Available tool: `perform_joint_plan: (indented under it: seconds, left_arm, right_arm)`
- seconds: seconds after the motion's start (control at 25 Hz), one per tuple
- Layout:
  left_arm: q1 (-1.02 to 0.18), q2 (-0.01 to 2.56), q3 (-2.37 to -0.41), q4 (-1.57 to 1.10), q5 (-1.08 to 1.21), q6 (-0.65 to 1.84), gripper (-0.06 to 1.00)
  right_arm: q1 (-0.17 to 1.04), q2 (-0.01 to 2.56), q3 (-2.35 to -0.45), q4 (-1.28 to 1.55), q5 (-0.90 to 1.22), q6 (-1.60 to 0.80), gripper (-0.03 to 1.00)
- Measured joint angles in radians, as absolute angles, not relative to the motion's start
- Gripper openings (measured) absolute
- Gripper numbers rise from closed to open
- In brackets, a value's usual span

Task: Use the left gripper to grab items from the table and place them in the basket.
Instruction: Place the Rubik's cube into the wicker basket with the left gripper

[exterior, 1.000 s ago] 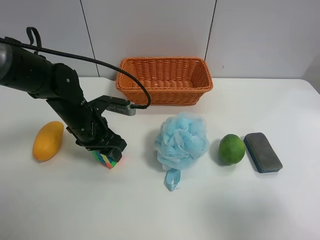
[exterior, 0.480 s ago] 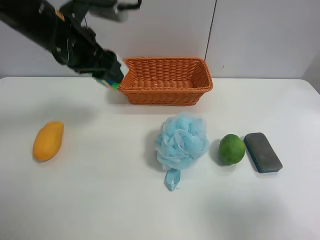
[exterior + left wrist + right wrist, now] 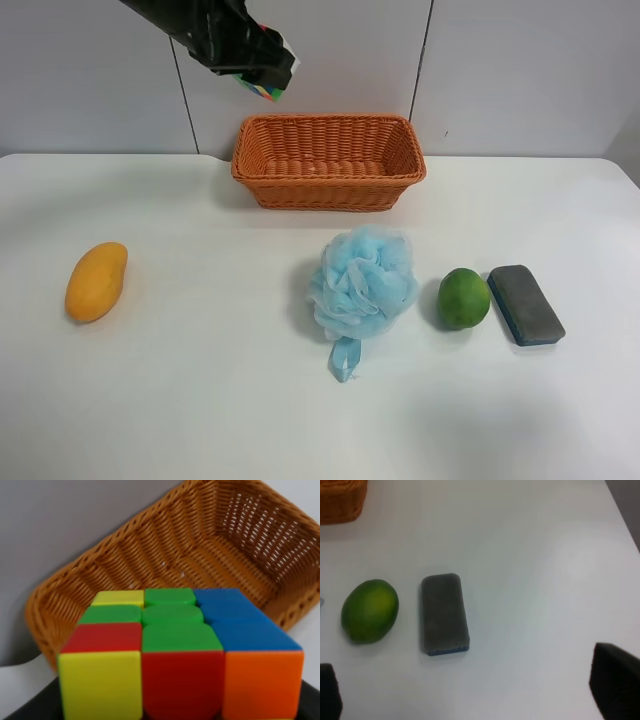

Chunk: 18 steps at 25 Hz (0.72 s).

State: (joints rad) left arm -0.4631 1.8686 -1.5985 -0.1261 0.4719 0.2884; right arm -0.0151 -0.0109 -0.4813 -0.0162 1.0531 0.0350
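Note:
My left gripper will release the multicoloured puzzle cube inside the basket [image 3: 300, 161], close to the basket's back side and toward the end where the mango is.
My left gripper [image 3: 258, 68] is shut on the multicoloured puzzle cube [image 3: 268, 88] and holds it high in the air, above and just left of the basket's [image 3: 326, 190] left end. In the left wrist view the cube [image 3: 180, 650] fills the foreground with the empty wicker basket [image 3: 150, 555] below and beyond it. On the white table [image 3: 200, 400] lie the mango [image 3: 96, 281], the light blue pouf [image 3: 362, 282], the green fruit [image 3: 463, 298] and the grey-blue eraser [image 3: 525, 304]. My right gripper [image 3: 472, 697] is open above the table, near the green fruit [image 3: 370, 610] and eraser [image 3: 444, 614].
The basket stands at the table's far edge against a grey panelled wall [image 3: 520, 70]. A corner of the basket [image 3: 340, 500] shows in the right wrist view. The table's right edge [image 3: 625, 525] runs well away from the eraser.
My left arm has lifted the cube off the table beside the mango and carried it up and across to the basket's left end. The other items have not moved.

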Motion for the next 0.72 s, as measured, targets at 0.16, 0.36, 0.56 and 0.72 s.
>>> perform_joint_plan:
  seconds: [0.16,0.36,0.56,0.72]
  left_arm:
    - [-0.463,2.017,-1.711,-0.133,0.444,0.289,0.57]
    - [-0.463,2.178,-1.833,-0.145,0.42,0.289,0.57]
    - [-0.463,2.29,-1.872,-0.162,0.418,0.289,0.57]
    - [-0.463,2.33,-1.871,-0.168,0.417,0.289,0.57]
  right_arm:
    - [-0.015,-0.011,-0.481,-0.016,1.053,0.035,0.99]
    - [-0.015,-0.011,-0.481,-0.016,1.053,0.035,0.99]
    - [-0.015,-0.011,-0.481,-0.016,1.053,0.035,0.99]
    - [-0.015,-0.011,-0.481,-0.016,1.053,0.035,0.99]
